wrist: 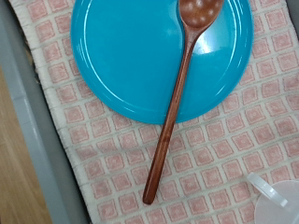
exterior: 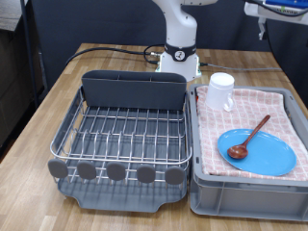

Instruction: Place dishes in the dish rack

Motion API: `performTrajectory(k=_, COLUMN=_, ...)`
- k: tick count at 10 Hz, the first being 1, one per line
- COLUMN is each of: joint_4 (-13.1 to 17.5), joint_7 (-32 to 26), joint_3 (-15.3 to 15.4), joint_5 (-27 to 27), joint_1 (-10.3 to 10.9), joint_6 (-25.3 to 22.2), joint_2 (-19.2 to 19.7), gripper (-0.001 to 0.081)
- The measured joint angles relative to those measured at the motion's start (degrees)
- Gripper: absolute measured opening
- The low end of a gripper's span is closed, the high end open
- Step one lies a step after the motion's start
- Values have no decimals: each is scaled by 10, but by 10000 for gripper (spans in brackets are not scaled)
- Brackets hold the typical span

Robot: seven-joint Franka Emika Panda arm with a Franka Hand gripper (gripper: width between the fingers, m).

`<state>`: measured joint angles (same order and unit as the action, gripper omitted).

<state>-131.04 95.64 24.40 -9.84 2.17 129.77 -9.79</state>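
Observation:
The robot's gripper will go next to the wooden spoon and close on its handle (exterior: pixel 250 137) (wrist: pixel 178 89) near the bowl, where it still lies above the blue plate.
A bright-blue plate (exterior: pixel 265 156) (wrist: pixel 121 56) lies flat on the checked cloth (exterior: pixel 279 111) (wrist: pixel 93 159) inside the grey bin. A brown wooden spoon (exterior: pixel 248 138) (wrist: pixel 173 112) rests with its bowl on the plate and its handle out over the cloth. Upside down at the bin's far corner stands a white mug (exterior: pixel 222 92) (wrist: pixel 280 201). The silver wire dish rack (exterior: pixel 120 130) on its dark tray sits at the exterior view's left, with nothing in it. Part of the gripper shows at the exterior view's top right. The wrist camera looks straight down on the plate and spoon.
The grey bin (exterior: pixel 207 188) (wrist: pixel 28 121) stands right beside the dish rack on a wooden table (exterior: pixel 58 87). The robot's white base (exterior: pixel 179 58) is at the table's far side, behind the rack's tall back compartment (exterior: pixel 133 89).

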Motion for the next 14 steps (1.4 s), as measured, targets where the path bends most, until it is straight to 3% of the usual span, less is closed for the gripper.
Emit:
performTrajectory(k=3, joint_4=-38, joint_7=105, joint_3=13, joint_5=-92, joint_1=-2, joint_6=59, joint_2=29, gripper=802)
performTrajectory(k=6, joint_4=-65, joint_7=140, joint_3=7, joint_5=-143, joint_1=-7, joint_6=138, joint_2=63, gripper=802)
performTrajectory(k=9, joint_4=-65, joint_7=141, joint_3=-8, joint_5=-174, joint_1=-8, joint_6=180, joint_2=106, gripper=802)
performTrajectory(k=14, joint_4=-42, joint_7=181, joint_3=-24, joint_5=-237, joint_1=-8, joint_6=203, joint_2=170, gripper=802)
